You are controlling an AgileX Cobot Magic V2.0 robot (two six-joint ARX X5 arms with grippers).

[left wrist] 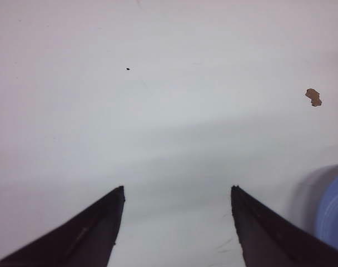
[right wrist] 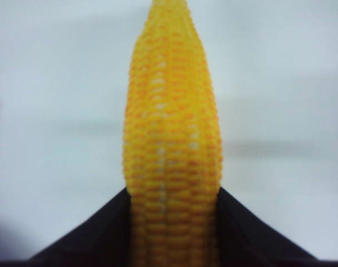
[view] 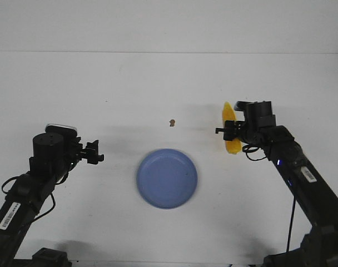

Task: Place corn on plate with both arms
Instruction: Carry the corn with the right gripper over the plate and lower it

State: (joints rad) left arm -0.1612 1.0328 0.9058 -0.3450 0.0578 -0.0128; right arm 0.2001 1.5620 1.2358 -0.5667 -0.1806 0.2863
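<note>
Next, I set the yellow corn down with my right gripper across the middle of the periwinkle-blue plate [view: 165, 172], with the tip of the corn at the plate's far rim.
The yellow corn [view: 229, 129] is held in my right gripper [view: 231, 132], to the right of and a little beyond the plate. In the right wrist view the corn [right wrist: 172, 144] fills the middle, tip pointing away, with both black fingers pressed against its sides. The periwinkle-blue plate [view: 167, 178] lies at the table's middle front; its edge shows in the left wrist view [left wrist: 334, 214]. My left gripper [view: 94, 153] is open and empty, left of the plate, its two fingers [left wrist: 97, 228] spread wide over bare table.
A small brown crumb [view: 171, 122] lies on the white table beyond the plate; it also shows in the left wrist view [left wrist: 313, 97]. A tiny dark speck [left wrist: 128, 69] lies on the table ahead of the left gripper.
</note>
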